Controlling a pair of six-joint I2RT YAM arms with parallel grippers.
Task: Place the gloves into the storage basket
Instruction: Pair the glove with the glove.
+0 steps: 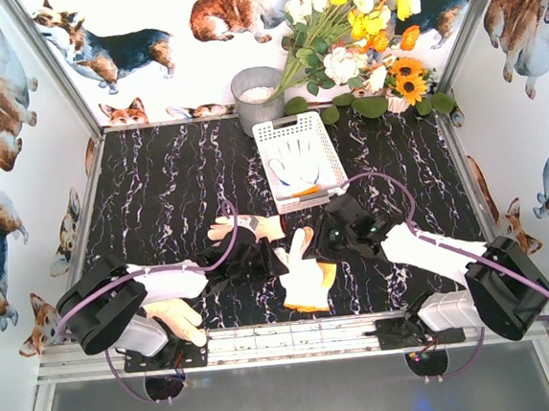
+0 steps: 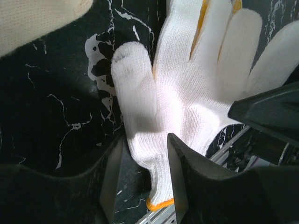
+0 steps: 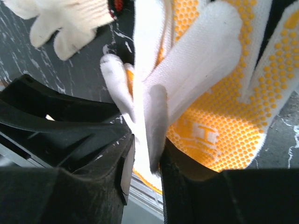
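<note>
The white glove leaves the palm of the yellow-dotted glove bare, so I need to use my right gripper to take the base of the white glove's outer finger (image 3: 174, 110) and draw it across.
A white knit glove (image 1: 302, 272) with an orange cuff lies at the table's front centre, over a yellow-dotted glove face (image 1: 327, 276). My left gripper (image 1: 272, 261) is open astride its wrist part (image 2: 154, 154); the glove (image 2: 187, 84) touches only the right finger. My right gripper (image 1: 324, 244) is shut on a raised fold of the white glove (image 3: 154, 116), with the yellow-dotted face (image 3: 219, 107) behind it. The white storage basket (image 1: 270, 137) stands at the back centre and holds a blue-dotted glove (image 1: 300, 165). A cream glove (image 1: 243, 227) lies left of centre.
Another cream glove (image 1: 174, 320) lies by the left arm's base. A grey metal bucket (image 1: 257, 96) and a bunch of flowers (image 1: 356, 35) stand behind the basket. The metal rail (image 1: 296, 336) runs along the front edge, just under the held glove.
</note>
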